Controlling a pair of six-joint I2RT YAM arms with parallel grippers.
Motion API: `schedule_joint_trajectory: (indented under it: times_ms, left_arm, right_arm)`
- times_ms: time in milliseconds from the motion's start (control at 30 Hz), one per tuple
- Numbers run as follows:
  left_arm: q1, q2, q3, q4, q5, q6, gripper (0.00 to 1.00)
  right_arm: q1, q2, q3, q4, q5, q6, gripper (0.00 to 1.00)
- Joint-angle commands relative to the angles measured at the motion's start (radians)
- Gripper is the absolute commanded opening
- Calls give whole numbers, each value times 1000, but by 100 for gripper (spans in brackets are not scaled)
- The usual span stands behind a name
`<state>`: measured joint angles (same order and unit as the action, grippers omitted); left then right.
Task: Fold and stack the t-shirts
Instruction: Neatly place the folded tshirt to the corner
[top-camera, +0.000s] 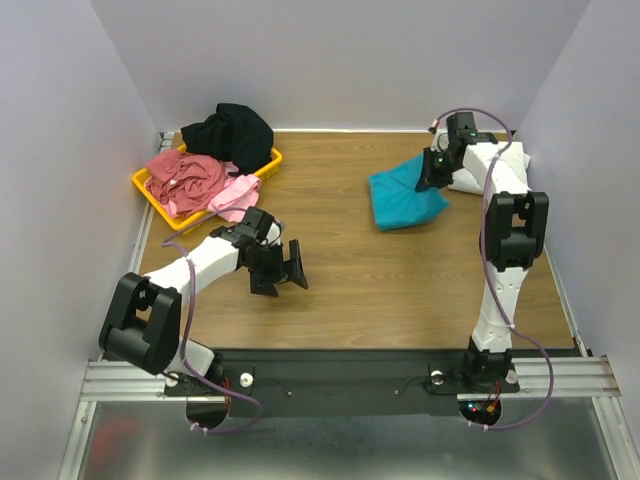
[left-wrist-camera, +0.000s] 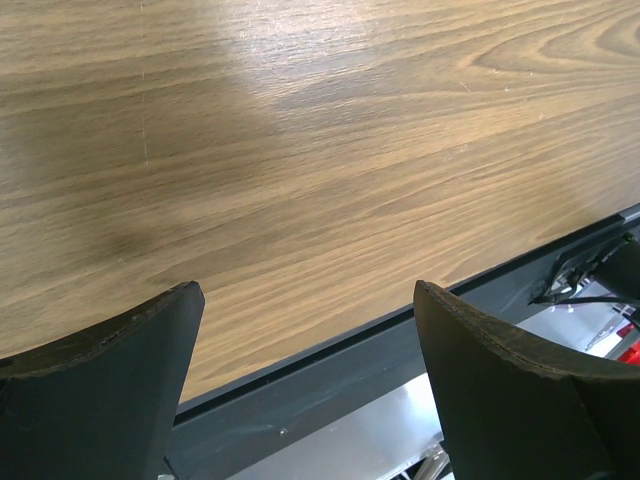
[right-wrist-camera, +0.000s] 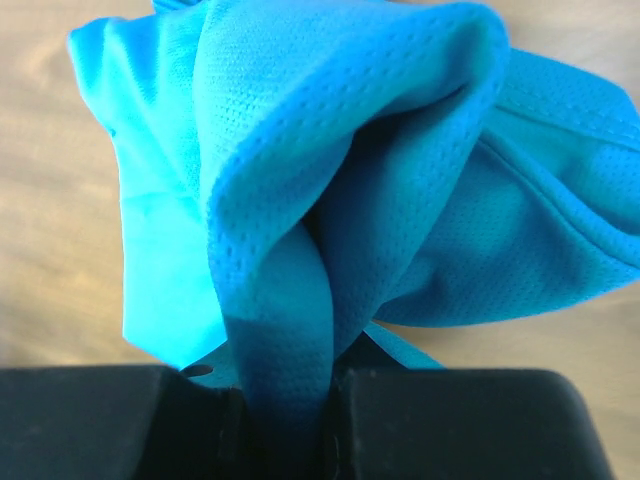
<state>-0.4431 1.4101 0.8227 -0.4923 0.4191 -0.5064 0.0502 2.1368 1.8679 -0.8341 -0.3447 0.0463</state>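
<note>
The robot's right gripper needs to release the teal-blue t-shirt on top of the white t-shirt (top-camera: 486, 158) near the back wall.
The teal-blue t-shirt (top-camera: 405, 197) hangs above the wood at the back right, held up by its far corner. My right gripper (top-camera: 432, 170) is shut on that corner; in the right wrist view a fold of the teal cloth (right-wrist-camera: 330, 190) runs down between the two black fingers (right-wrist-camera: 285, 415). A white t-shirt (top-camera: 474, 176) lies behind the right arm, mostly hidden. Black (top-camera: 230, 130), dusty red (top-camera: 186, 176) and pink (top-camera: 236, 192) t-shirts are piled in the yellow tray (top-camera: 268, 166). My left gripper (top-camera: 280, 267) hangs open over bare wood near the middle left, its gap (left-wrist-camera: 310, 300) holding nothing.
The yellow tray sits at the back left corner against the wall. Grey walls close in the left, back and right sides. The table's dark front rail (left-wrist-camera: 380, 350) shows just beyond the left fingers.
</note>
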Motion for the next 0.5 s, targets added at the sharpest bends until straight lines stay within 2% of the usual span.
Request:
schedule_joint_trajectory:
  times_ms: [0,267,467]
  left_arm:
    - [9,-37,-25,23,20,28,99]
    - [14,0,-43,35,41,34,98]
    - [14,26,-20,27,35,17,99]
  right_arm:
    - [-79,35,138,-28,19,-20,1]
    - [-173,136,388,-30,21,-2,1]
    - [-236,164,476,-28,15,9,0]
